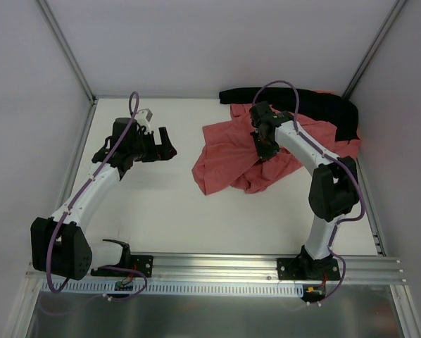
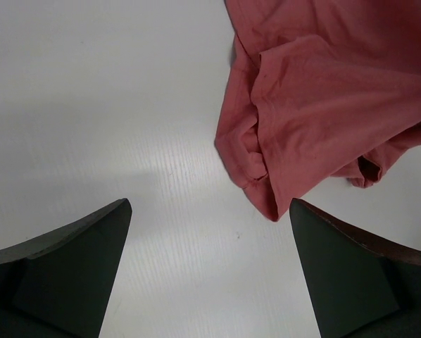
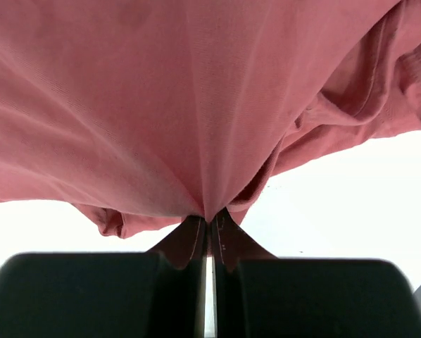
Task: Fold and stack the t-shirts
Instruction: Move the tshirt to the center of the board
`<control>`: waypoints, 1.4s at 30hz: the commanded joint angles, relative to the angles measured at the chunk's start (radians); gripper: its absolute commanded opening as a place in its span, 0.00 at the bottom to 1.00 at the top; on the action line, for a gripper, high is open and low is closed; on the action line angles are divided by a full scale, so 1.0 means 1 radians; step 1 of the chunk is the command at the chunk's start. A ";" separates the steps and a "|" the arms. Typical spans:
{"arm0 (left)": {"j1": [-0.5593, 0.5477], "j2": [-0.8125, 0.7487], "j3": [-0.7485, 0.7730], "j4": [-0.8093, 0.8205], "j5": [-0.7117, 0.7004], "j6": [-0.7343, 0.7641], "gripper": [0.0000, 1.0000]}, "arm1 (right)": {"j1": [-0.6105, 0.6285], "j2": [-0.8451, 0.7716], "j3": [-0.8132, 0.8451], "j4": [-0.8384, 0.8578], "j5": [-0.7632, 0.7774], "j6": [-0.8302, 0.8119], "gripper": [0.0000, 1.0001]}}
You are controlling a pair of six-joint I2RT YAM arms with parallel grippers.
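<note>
The middle of the t-shirt's near edge is in my right gripper, so this gripper should open and take the t-shirt's outer corner point(image 1: 297, 166) before both grippers lift and stretch the t-shirt.
A crumpled salmon-red t-shirt point(image 1: 228, 158) lies right of the table's middle. More salmon cloth point(image 1: 330, 134) spreads behind the right arm at the back right. My right gripper point(image 1: 265, 149) is shut on a pinch of the shirt's cloth; in the right wrist view the cloth point(image 3: 196, 105) fans out from the closed fingertips point(image 3: 209, 220). My left gripper point(image 1: 170, 144) is open and empty above bare table, left of the shirt. In the left wrist view the shirt's bunched edge point(image 2: 316, 98) lies ahead and to the right of the fingers point(image 2: 77, 260).
A black cloth point(image 1: 316, 104) lies along the back right, against the salmon cloth. White walls with metal posts enclose the table. A metal rail point(image 1: 217, 266) runs along the near edge by the arm bases.
</note>
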 commanded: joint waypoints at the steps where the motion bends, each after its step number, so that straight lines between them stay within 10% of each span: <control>1: 0.013 0.007 0.000 0.043 0.026 -0.001 0.99 | -0.001 -0.030 -0.020 -0.022 -0.007 0.024 0.00; 4: 0.013 0.004 0.001 0.038 0.023 0.006 0.99 | -0.003 -0.022 -0.017 -0.014 -0.012 0.034 0.23; 11: 0.013 -0.002 -0.005 0.030 0.016 0.012 0.99 | -0.003 0.000 -0.002 -0.006 -0.018 0.032 0.36; 17: 0.013 0.004 -0.002 0.030 0.016 0.009 0.99 | -0.001 0.016 -0.005 0.004 -0.032 0.038 0.28; 20: 0.013 0.009 0.003 0.030 0.014 0.009 0.98 | -0.001 0.023 0.001 0.008 -0.036 0.035 0.01; 42: 0.005 0.067 -0.031 0.115 0.149 -0.026 0.99 | -0.185 -0.404 -0.110 -0.132 0.163 0.037 0.01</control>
